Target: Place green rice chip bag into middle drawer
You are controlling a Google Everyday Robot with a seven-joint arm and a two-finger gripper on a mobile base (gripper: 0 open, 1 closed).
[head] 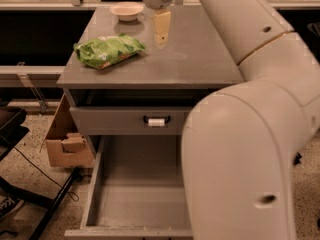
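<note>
Next, my gripper goes to the middle (107, 49) of the green rice chip bag and closes there.
The green rice chip bag (107, 50) lies on the left part of the grey cabinet top (200, 59). My gripper (161, 28) hangs over the cabinet top, a little to the right of the bag and behind it, apart from it. The middle drawer (135, 204) is pulled out at the bottom of the view, and its flat grey floor holds nothing. My arm covers the drawer's right side.
A small beige bowl (126, 10) stands at the back of the cabinet top, left of the gripper. A closed drawer front with a black handle and white tag (156, 120) sits above the open drawer. A cardboard box (67, 136) and black legs (50, 204) are on the floor at left.
</note>
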